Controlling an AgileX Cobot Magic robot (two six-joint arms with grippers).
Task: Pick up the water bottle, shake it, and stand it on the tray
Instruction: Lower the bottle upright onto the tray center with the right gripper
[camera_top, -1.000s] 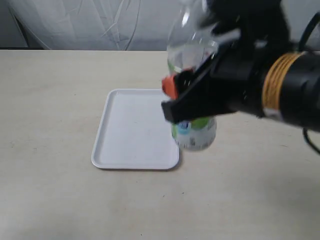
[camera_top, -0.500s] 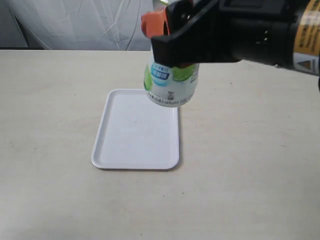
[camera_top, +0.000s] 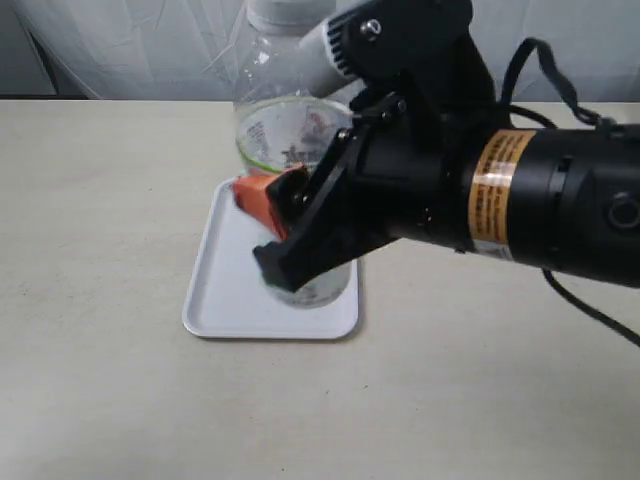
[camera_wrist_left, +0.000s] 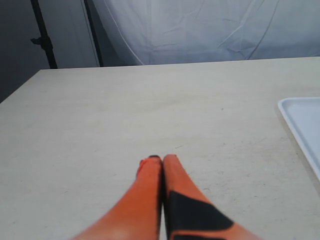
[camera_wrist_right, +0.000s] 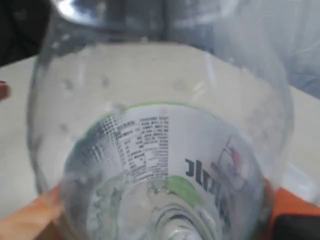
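Note:
My right gripper needs to set the water bottle, now upright above the white tray, upright in the middle of the white tray (camera_top: 278, 271), and then it will let go of the bottle there.
The clear water bottle (camera_top: 285, 120) with its white cap stands upright above the white tray (camera_top: 222, 290), held by my right gripper (camera_top: 290, 240), whose orange fingers are shut on its lower body. Whether its base touches the tray is hidden by the gripper. In the right wrist view the water bottle (camera_wrist_right: 160, 150) fills the frame between the orange fingers (camera_wrist_right: 35, 217), its label's dark lettering showing through the plastic. My left gripper (camera_wrist_left: 162, 161) hovers low over bare table, shut with nothing in it; a corner of the tray (camera_wrist_left: 305, 125) shows beside it.
The large black right arm (camera_top: 520, 190) reaches across the middle from the right edge and covers the tray's right side. A pale wrinkled backdrop (camera_top: 150, 50) hangs behind the beige table (camera_top: 100, 200).
The bottle was swung up high half a second ago. It has come back down and leftward, and now sits upright over the tray's right part, still gripped.

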